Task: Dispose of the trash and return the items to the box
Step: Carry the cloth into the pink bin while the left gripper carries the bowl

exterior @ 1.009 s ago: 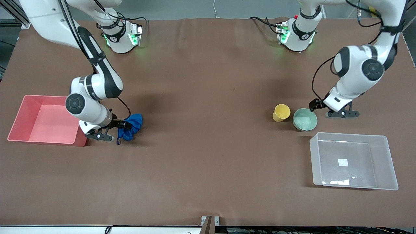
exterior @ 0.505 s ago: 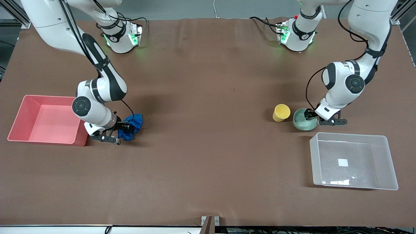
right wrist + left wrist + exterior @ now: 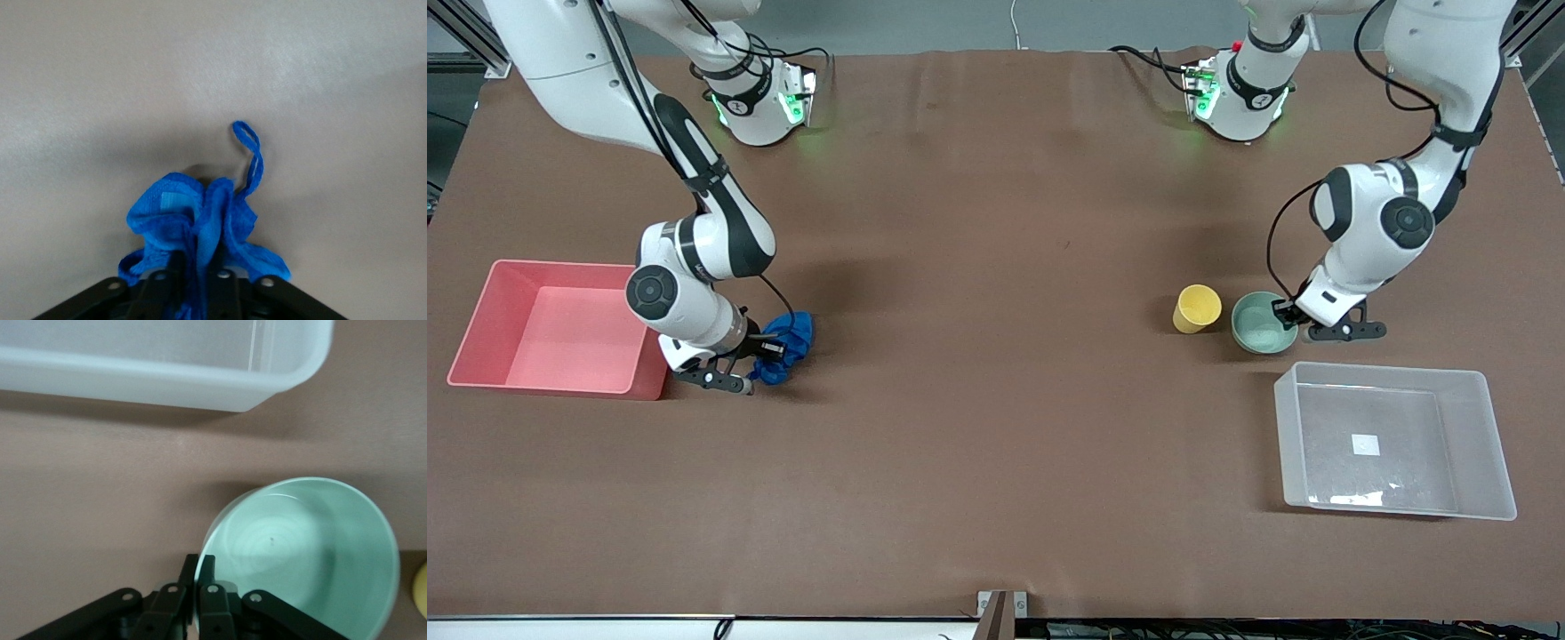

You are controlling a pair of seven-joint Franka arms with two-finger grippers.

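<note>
My right gripper is going to release the blue trash wad on the pink bin's bottom (image 3: 617,327), close to the side of the bin that faces the clear box.
The blue cloth (image 3: 787,341) lies on the table beside the pink bin (image 3: 480,331). My right gripper (image 3: 763,348) is shut on the cloth (image 3: 200,227); its thin tail (image 3: 252,152) curls free. The mint-green bowl (image 3: 1261,325) stands next to the yellow cup (image 3: 1197,308), farther from the front camera than the clear box (image 3: 1489,444). My left gripper (image 3: 1288,313) is shut on the bowl's rim (image 3: 208,555), one finger inside and one outside. The box's wall (image 3: 167,381) shows in the left wrist view, and a sliver of the cup (image 3: 420,590).
The pink bin stands open at the right arm's end of the table. The clear box holds only a white square mark (image 3: 1365,444). Brown table cloth (image 3: 996,400) spreads between the two groups.
My left gripper has come down beside the bowl and closed on its rim. My right gripper has shifted slightly with the blue cloth, which has bunched up tighter.
</note>
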